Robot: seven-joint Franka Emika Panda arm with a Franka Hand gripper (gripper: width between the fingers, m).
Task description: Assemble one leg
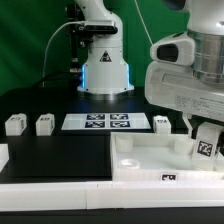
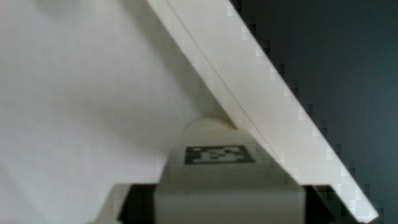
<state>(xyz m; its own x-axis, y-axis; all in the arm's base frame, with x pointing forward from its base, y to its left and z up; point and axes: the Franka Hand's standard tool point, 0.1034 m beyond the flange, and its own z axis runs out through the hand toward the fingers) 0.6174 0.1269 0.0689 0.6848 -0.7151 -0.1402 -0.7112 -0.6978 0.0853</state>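
The gripper is already turned at a slant to the tray piece's rim, so it should open, turn the wrist back and regrip the leg (image 1: 207, 146) before screwing further.
My gripper (image 1: 203, 134) is shut on the leg (image 1: 207, 148), a small white block with a black-and-white tag facing the camera. It holds the leg upright at the exterior view's right, over the right corner of the big white tray-like piece (image 1: 150, 160). In the wrist view the leg (image 2: 217, 160) stands between my dark fingers (image 2: 150, 200), its rounded end against the tray piece's raised rim (image 2: 249, 80). Whether the leg's end touches the piece or sits in a socket I cannot tell.
Two more small white tagged blocks (image 1: 15, 125) (image 1: 45, 124) stand at the exterior view's left, and a third (image 1: 163, 122) is behind the tray piece. The marker board (image 1: 97, 122) lies in front of the arm's base (image 1: 105, 75). A white ledge (image 1: 50, 190) runs along the front.
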